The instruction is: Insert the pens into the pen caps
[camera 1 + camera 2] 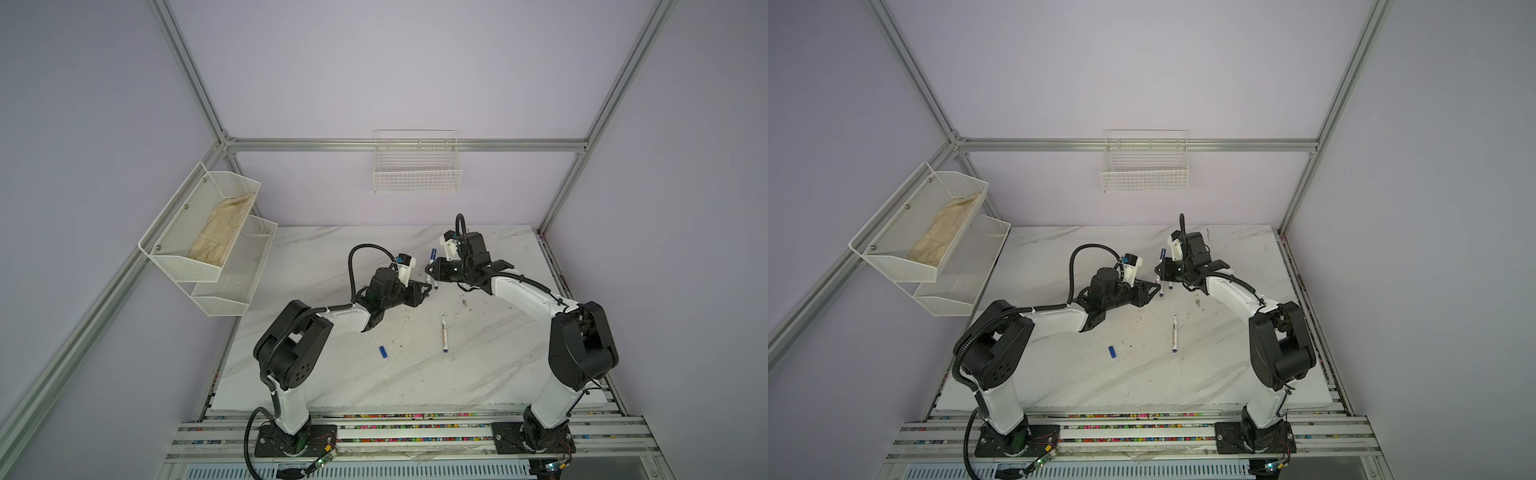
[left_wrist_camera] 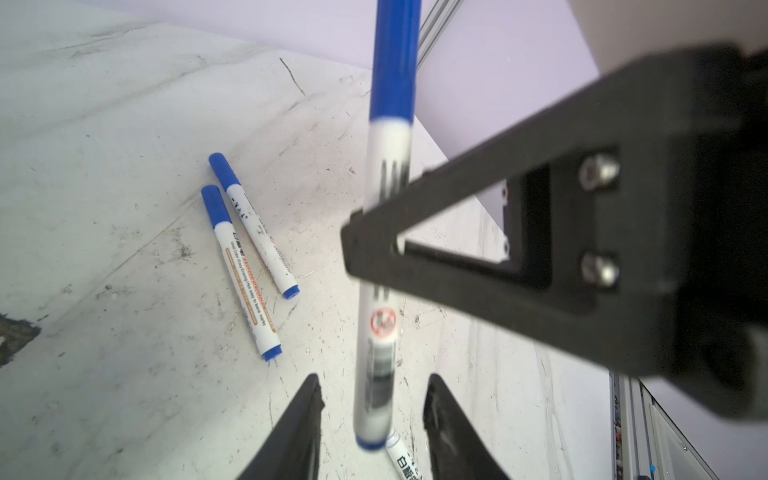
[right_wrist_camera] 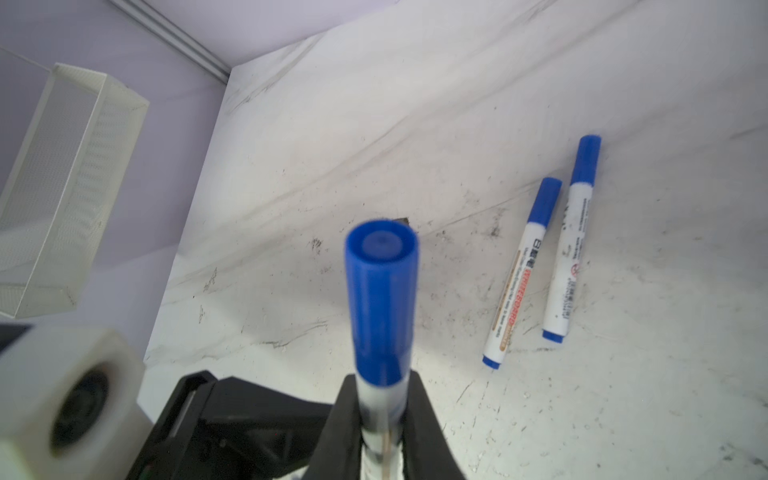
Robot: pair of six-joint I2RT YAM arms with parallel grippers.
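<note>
The robot's right gripper needs to set the held pen down on the marble (image 1: 442, 278) (image 3: 612, 274) beside the capped pens, toward the robot's right arm.
My right gripper (image 3: 382, 386) is shut on the white barrel of a capped pen (image 3: 380, 291) and holds it steeply tilted above the table; both top views show its blue cap (image 1: 434, 252) (image 1: 1163, 252). My left gripper (image 2: 374, 378) is open, with its fingers either side of this pen's lower end (image 2: 370, 415) and not touching it. Two more capped pens (image 2: 239, 270) (image 2: 253, 224) lie side by side on the marble table (image 1: 332, 374). An uncapped pen (image 1: 444, 332) lies nearer the front. A loose pen cap (image 1: 384, 352) lies left of it.
A white wire basket (image 1: 417, 174) hangs on the back wall. Two mesh shelves (image 1: 208, 232) holding a cloth hang on the left wall. Aluminium frame posts stand at the table's back corners. Part of another white barrel (image 2: 401, 455) shows under the held pen.
</note>
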